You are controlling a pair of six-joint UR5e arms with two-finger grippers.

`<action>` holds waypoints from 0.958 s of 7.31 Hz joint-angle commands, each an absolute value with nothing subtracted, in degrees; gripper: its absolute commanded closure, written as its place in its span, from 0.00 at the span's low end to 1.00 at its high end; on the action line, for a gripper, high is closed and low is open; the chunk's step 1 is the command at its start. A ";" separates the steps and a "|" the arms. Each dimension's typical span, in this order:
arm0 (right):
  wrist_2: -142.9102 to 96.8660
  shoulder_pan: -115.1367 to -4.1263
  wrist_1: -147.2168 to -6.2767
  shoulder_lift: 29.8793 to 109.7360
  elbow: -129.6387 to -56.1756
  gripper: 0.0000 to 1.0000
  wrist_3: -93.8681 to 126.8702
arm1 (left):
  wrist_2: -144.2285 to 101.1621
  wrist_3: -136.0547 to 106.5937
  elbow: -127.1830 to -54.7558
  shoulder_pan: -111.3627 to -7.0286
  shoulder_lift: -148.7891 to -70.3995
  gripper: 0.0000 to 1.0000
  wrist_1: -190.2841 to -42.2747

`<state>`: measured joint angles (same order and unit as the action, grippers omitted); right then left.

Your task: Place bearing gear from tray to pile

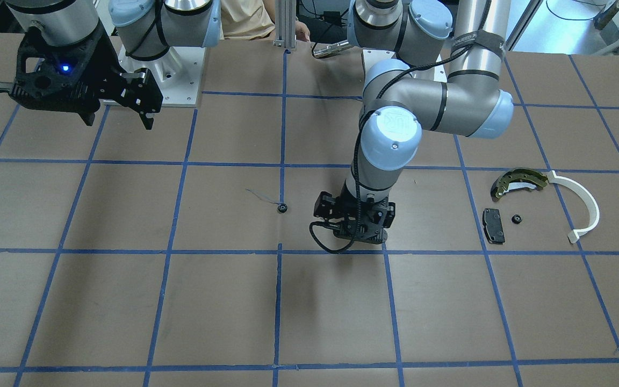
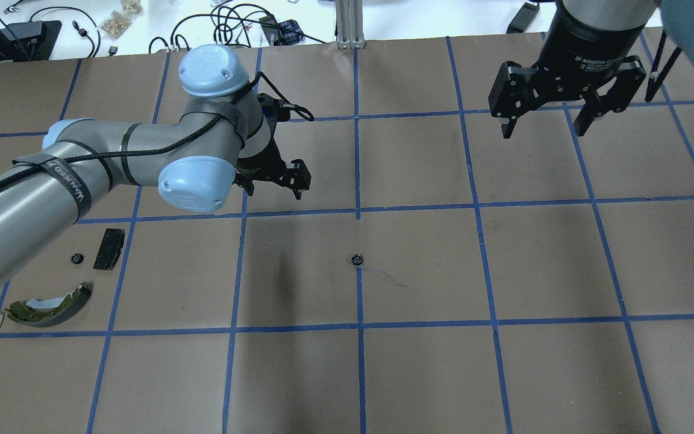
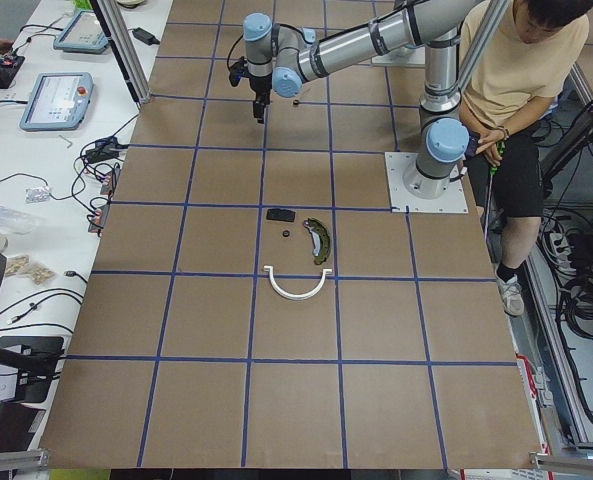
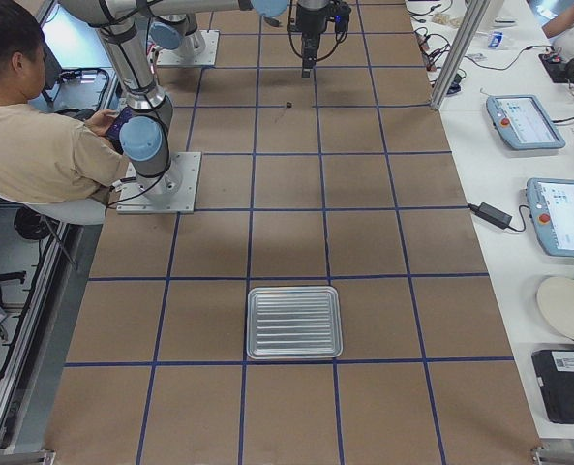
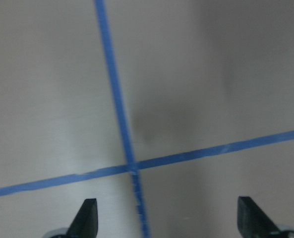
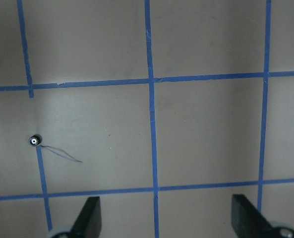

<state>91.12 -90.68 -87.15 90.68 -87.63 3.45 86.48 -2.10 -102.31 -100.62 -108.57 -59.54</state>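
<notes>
The small black bearing gear is beside the thin wire at the middle of the table, and my left gripper will take hold of its toothed rim (image 1: 282, 208) next.
A small black bearing gear (image 2: 356, 260) lies alone on a blue tape line at the table's middle; it also shows in the front view (image 1: 282, 207) and the right wrist view (image 6: 33, 141). My left gripper (image 2: 275, 188) is open and empty, hanging over a tape crossing (image 5: 132, 167) beyond and left of that gear. My right gripper (image 2: 547, 128) is open and empty, high at the far right. The pile at the left holds a brake shoe (image 2: 52, 304), a white arc (image 1: 583, 207), a black pad (image 2: 109, 248) and a second small black gear (image 2: 76, 258).
A ribbed metal tray (image 4: 251, 323) sits far out on my right end of the table and looks empty. A thin wire (image 2: 383, 276) lies beside the middle gear. A person (image 4: 45, 145) sits behind the arm bases. Cables and tablets lie beyond the table's far edge.
</notes>
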 commanded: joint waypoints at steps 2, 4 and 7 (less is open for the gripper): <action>90.88 -90.70 -99.31 92.29 -93.08 0.00 3.96 | 84.90 -8.31 -103.44 -108.00 -111.52 0.00 -54.79; 90.88 -90.70 -99.23 92.46 -92.90 0.00 3.69 | 85.08 -10.98 -105.55 -109.95 -113.11 0.00 -52.74; 90.88 -90.70 -98.96 92.55 -93.52 0.00 3.78 | 84.91 -11.68 -109.06 -111.35 -114.43 0.00 -47.16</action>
<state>90.88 -90.70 -99.01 92.54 -93.32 3.83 85.13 -11.20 -107.46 -110.82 -113.73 -51.03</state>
